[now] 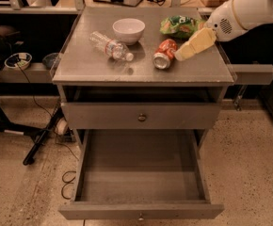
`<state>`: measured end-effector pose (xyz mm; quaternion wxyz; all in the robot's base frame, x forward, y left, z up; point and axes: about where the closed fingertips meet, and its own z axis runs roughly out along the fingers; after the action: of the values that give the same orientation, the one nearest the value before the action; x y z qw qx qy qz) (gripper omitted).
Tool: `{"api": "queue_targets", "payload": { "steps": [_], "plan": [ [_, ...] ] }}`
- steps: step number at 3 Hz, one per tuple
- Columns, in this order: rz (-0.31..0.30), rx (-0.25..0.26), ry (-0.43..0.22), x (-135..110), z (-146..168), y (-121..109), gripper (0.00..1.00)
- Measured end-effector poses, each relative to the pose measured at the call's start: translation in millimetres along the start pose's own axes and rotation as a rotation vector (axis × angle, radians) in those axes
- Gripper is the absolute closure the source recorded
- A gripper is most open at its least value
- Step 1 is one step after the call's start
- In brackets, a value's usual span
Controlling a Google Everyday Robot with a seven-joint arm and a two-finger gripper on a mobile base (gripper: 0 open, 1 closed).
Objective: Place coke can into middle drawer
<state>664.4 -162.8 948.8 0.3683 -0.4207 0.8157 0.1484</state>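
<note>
Next, I will close around the can's orange-red body [164, 53], behind its silver top.
The coke can [164, 53], orange-red with a silver top, lies on its side on the cabinet top [103, 72], right of centre. My gripper [193, 45], cream-coloured at the end of a white arm, reaches in from the upper right and sits right beside the can's right side, at or near touching it. The middle drawer [139, 173] is pulled fully out below, and its deep gray tray has nothing in it.
A clear plastic bottle [110, 46] lies on the top left of the can. A white bowl [128, 29] and a green snack bag [181, 26] sit at the back. A shut flat-fronted drawer [142, 117] is above the open one. Cables and stand legs [42, 135] lie on the floor at left.
</note>
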Motion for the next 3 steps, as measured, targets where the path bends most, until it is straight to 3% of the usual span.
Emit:
{"api": "queue_targets", "payload": {
  "steps": [3],
  "plan": [
    [0.023, 0.035, -0.007, 2.6, 32.3, -20.3, 0.00]
  ]
}}
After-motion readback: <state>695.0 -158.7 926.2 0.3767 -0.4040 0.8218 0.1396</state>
